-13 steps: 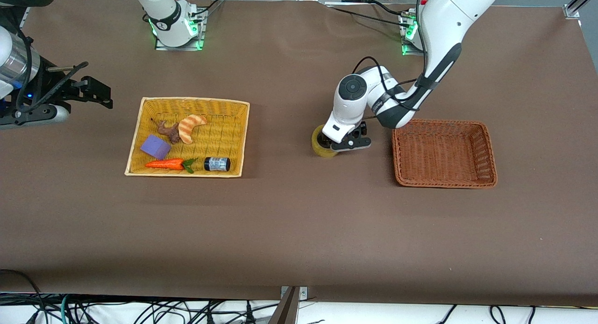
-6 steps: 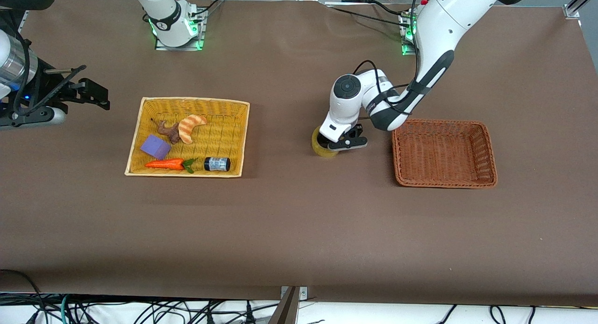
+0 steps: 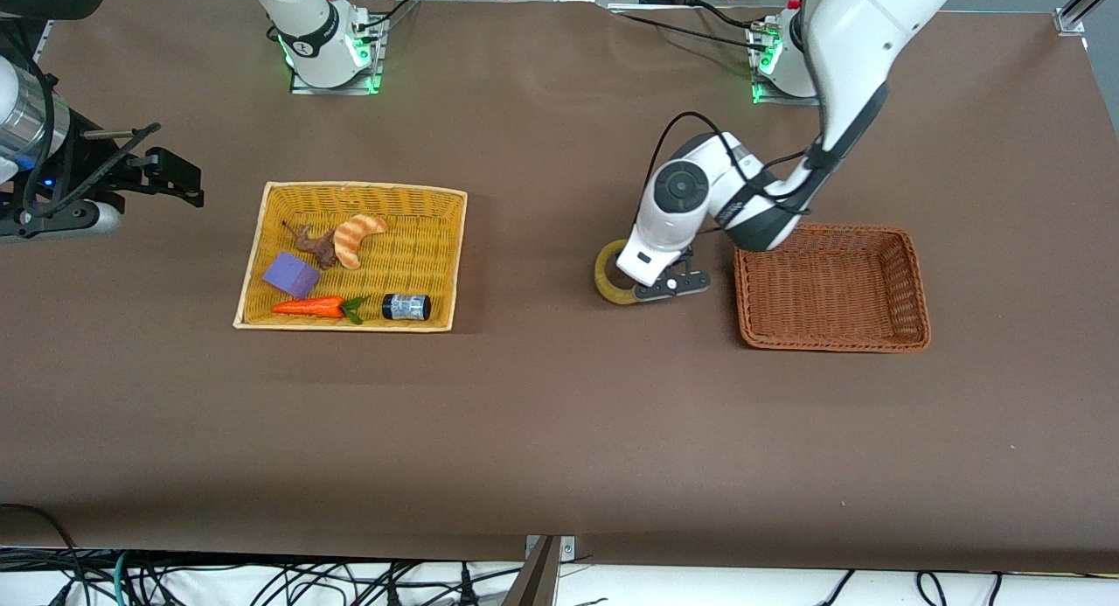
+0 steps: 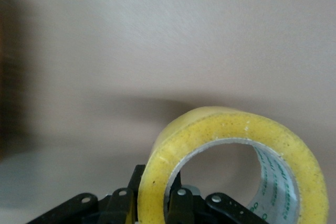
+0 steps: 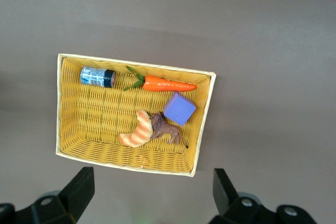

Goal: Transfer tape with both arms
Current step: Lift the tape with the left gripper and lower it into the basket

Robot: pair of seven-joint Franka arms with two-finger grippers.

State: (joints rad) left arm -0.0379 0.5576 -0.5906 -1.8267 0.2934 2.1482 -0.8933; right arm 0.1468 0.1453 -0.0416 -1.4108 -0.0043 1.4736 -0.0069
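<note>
Next, my left gripper lets go of the tape inside the brown wicker basket [image 3: 800, 293], a little toward the side facing the yellow basket.
My left gripper [image 3: 636, 284] is shut on the tape [image 3: 609, 280], a yellowish roll with a greyish core. It holds the roll roughly flat, by its wall, just over the table between the two baskets. In the left wrist view one finger [image 4: 125, 201] is outside the roll's wall and the other finger [image 4: 181, 203] is inside the hole of the tape [image 4: 226, 124]. My right gripper [image 3: 170, 174] is open and empty, waiting up in the air at the right arm's end of the table; in the right wrist view its gripper [image 5: 151, 190] looks down on the yellow basket.
An empty brown wicker basket [image 3: 826, 228] sits beside the tape toward the left arm's end. A yellow basket [image 3: 367, 187] holds a dark bottle [image 3: 406, 306], a carrot [image 3: 308, 307], a purple block [image 3: 291, 275] and a croissant [image 3: 357, 235].
My left gripper has risen a little with the tape and moved toward the brown basket. The roll now has its hole showing. The right arm has barely moved.
</note>
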